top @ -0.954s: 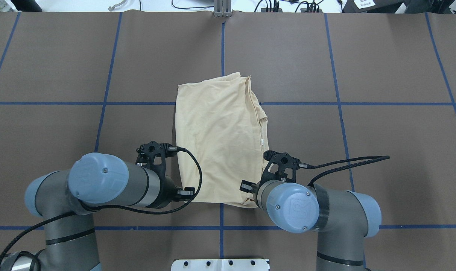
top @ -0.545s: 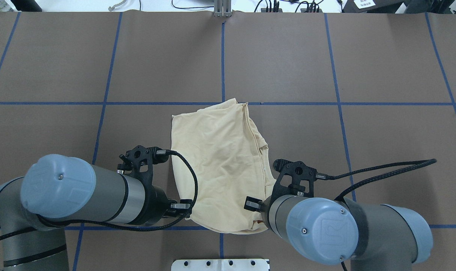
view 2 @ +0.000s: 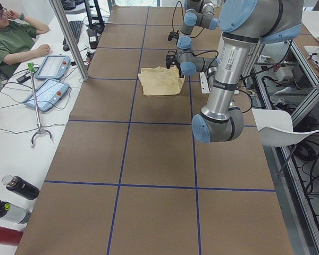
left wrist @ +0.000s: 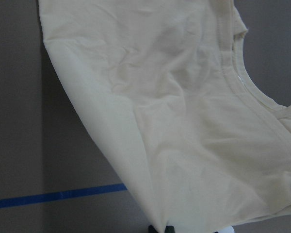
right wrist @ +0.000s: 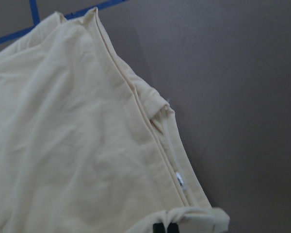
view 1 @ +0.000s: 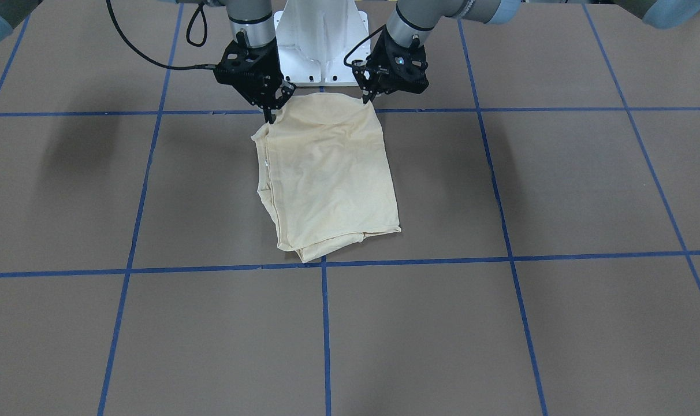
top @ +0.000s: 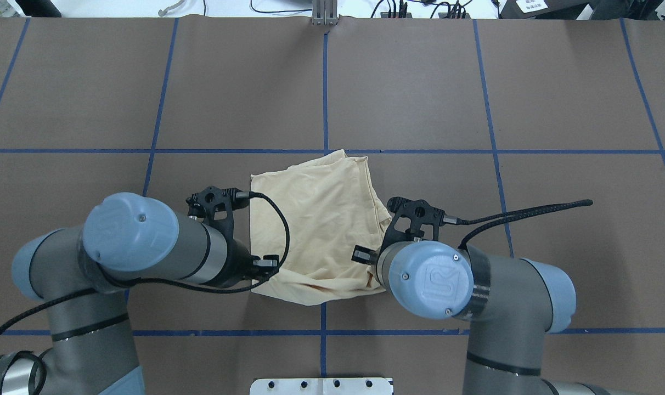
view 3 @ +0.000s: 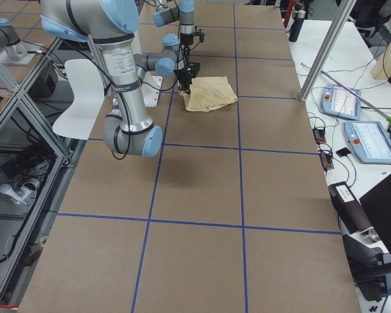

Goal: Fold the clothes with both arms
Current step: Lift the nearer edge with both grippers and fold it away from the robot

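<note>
Next, my left gripper lets go of the shirt's near corner on top of the shirt's far corner [view 1: 395, 223] on the same side.
The clothes are one pale cream-yellow shirt [view 1: 327, 173], folded into a rough rectangle on the brown table near the robot. My left gripper [view 1: 364, 99] is shut on one near corner of the shirt [top: 316, 219]. My right gripper [view 1: 269, 118] is shut on the other near corner, on the neckline side. Both hold that near edge a little above the table. In the left wrist view the fabric [left wrist: 184, 121] hangs from my fingertips, with the ribbed neckline [left wrist: 242, 82] showing. A small white label [right wrist: 179, 179] shows in the right wrist view. From overhead, the wrists hide both sets of fingers.
The white pedestal base [view 1: 321, 52] stands just behind the shirt. Blue tape lines [top: 324, 82] cross the brown table. Beside the table's left end a person [view 2: 10, 42] sits by tablets [view 2: 48, 93], a metal pole [view 2: 69, 37] and bottles [view 2: 18, 187].
Both grippers first drew back toward the robot, dragging the shirt nearer. They then moved forward again with the near edge raised, so the shirt now looks shorter.
</note>
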Action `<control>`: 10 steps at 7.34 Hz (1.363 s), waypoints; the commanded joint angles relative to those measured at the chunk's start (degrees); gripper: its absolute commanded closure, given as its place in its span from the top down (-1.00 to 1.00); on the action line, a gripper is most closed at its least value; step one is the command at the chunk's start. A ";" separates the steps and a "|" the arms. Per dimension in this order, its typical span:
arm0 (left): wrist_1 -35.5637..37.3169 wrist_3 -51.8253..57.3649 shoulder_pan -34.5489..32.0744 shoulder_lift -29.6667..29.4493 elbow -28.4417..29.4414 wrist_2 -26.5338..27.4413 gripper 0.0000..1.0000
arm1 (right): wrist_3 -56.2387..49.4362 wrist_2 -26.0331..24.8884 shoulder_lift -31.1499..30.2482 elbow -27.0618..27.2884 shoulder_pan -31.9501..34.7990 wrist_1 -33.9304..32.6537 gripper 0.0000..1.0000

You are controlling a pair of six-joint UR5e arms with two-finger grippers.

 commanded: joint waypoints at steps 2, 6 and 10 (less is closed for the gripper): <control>0.15 3.49 -6.51 -2.45 4.39 2.33 -1.00 | -2.65 0.21 3.99 -4.88 6.30 3.13 -1.00; -0.64 5.93 -8.44 -8.71 13.38 5.61 -1.00 | -2.74 0.30 10.77 -16.30 10.51 6.70 -1.00; -1.60 8.50 -10.65 -10.80 18.71 6.04 -1.00 | -5.37 2.84 14.02 -23.70 13.95 9.20 -1.00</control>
